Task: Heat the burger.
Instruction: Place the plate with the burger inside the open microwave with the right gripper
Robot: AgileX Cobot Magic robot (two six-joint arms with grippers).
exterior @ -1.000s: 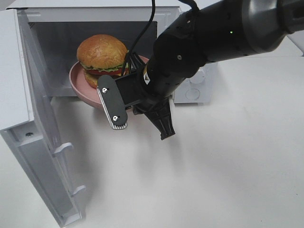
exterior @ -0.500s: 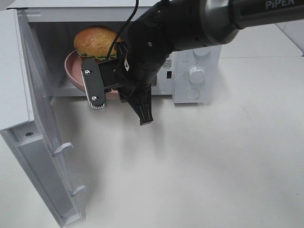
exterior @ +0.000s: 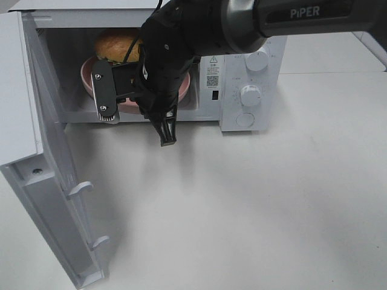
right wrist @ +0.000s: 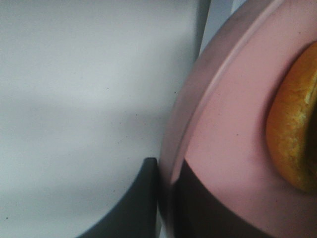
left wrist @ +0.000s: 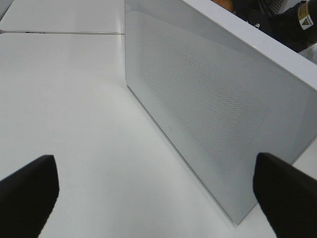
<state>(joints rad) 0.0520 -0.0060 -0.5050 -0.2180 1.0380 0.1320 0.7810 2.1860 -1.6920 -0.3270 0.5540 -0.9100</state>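
The robot's right gripper will release the pink plate with the burger a little deeper on the bottom of the microwave cavity (exterior: 128, 83).
The burger (exterior: 115, 43) with its golden-brown bun stands on the round pink plate (exterior: 87, 75) inside the open microwave (exterior: 60, 42). My right arm (exterior: 175, 54) reaches across from the right into the cavity and hides most of the plate. In the right wrist view my right gripper (right wrist: 166, 173) is shut on the rim of the pink plate (right wrist: 233, 124), with the bun of the burger (right wrist: 294, 134) at the edge of that view. My left gripper (left wrist: 158, 198) is open, facing the outer face of the microwave door (left wrist: 208, 109), and holds nothing.
The microwave door (exterior: 42, 181) hangs open toward the front left. Its control panel (exterior: 251, 93) with knobs is to the right of the cavity. The white table (exterior: 272, 211) stretches in front and to the right.
My right arm has carried the plate and burger up and to the left, from the cavity's mouth deeper into the microwave. The left gripper has stayed open.
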